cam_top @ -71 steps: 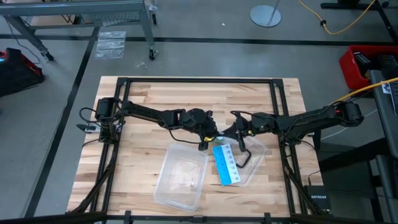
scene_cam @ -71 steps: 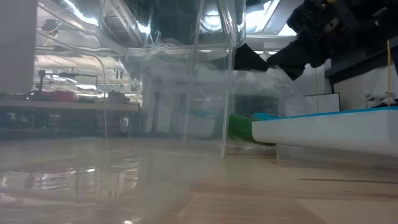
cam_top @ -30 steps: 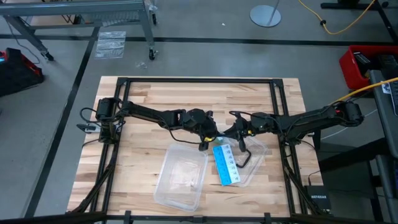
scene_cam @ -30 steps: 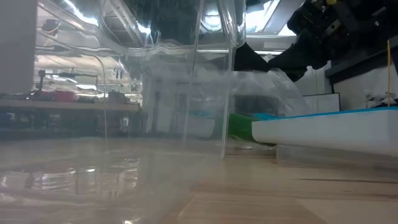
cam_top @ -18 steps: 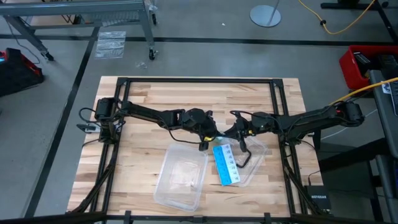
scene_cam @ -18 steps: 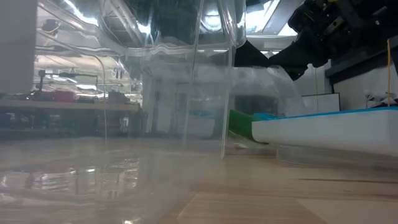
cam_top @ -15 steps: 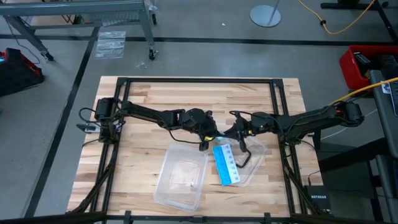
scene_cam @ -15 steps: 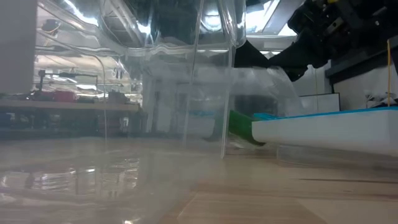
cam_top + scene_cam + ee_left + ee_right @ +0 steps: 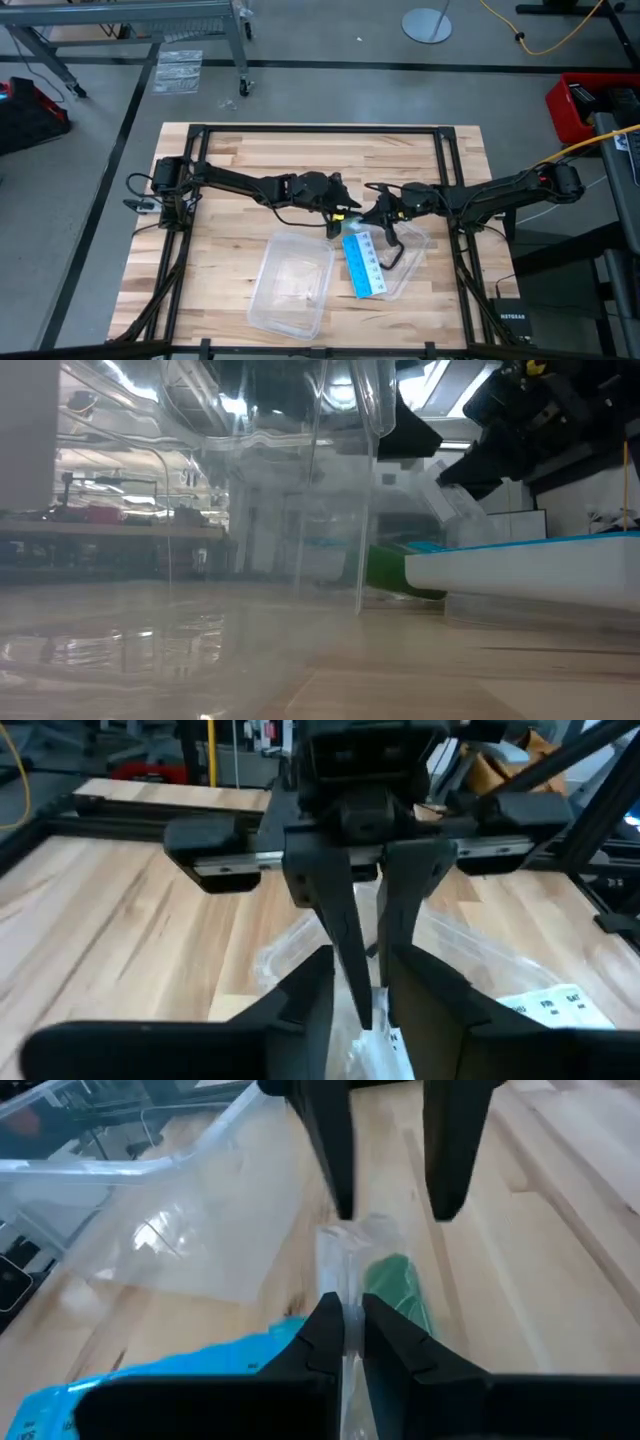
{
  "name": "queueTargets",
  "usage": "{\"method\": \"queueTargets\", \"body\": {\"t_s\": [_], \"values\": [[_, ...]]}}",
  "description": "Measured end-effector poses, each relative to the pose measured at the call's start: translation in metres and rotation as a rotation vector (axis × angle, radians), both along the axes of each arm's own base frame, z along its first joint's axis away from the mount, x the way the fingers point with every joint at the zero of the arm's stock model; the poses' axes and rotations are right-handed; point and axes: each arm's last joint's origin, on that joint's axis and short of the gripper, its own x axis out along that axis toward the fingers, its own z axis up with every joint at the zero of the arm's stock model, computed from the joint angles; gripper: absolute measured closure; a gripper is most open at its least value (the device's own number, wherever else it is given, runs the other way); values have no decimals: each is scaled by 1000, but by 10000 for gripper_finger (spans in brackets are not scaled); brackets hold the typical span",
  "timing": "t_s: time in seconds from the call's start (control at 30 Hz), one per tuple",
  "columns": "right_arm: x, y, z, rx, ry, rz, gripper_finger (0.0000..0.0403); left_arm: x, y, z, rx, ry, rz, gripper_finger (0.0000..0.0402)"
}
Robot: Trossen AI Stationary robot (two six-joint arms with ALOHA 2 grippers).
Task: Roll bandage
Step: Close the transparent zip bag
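Note:
My left gripper's open fingertips are beyond where the wrapper's free edge reaches, so next my left gripper moves in and pinches the wrapper (image 9: 346, 1280) beside my right gripper's fingers.
The dark green bandage (image 9: 400, 1285) is inside the crumpled clear plastic wrapper (image 9: 345, 1245). It also shows in the low view (image 9: 385, 568). My right gripper (image 9: 375, 218) (image 9: 345, 1335) is shut on the wrapper. My left gripper (image 9: 343, 214) (image 9: 390, 1210) faces it, open, with its fingertips just beyond the wrapper's far end. They are not around it yet. The blue-and-white weekly pill organizer (image 9: 362, 262) lies just toward the near edge. My right gripper pinches a bunched edge of the clear wrapper (image 9: 345, 1280) between its two fingers. The fingers come from the table's right, slanting down. The wrapper reaches forward from the fingertips toward my left gripper, and part of it is held up above the table (image 9: 440, 500).
A clear plastic tray (image 9: 290, 283) lies toward the near edge, left of the pill organizer. More clear plastic (image 9: 412, 250) lies under and right of the pill organizer. A black frame (image 9: 320, 130) runs around the tabletop.
My left gripper has moved up a little, away from my right gripper. In the low view the wrapper has risen. The bandage's visible end, tilted before, now sits level.

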Motion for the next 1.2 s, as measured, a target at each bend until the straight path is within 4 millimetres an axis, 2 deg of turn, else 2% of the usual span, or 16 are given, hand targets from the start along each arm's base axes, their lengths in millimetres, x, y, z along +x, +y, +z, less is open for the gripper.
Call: {"method": "queueTargets", "body": {"t_s": [0.2,0.6,0.87,1.0,1.2], "values": [[1,0,2,-2,-21,-1,377,0,-1,2,-13,-7,-9,281],[3,0,7,-27,-80,2,377,-3,-6,-7,-15,79,-25,279],[3,0,8,-24,-87,8,377,-3,-5,-7,-8,76,-27,280],[3,0,9,-24,-93,8,377,-3,-6,-7,31,74,-43,306],[3,0,9,-17,-93,27,377,-3,-6,-7,85,72,-65,387]]}}
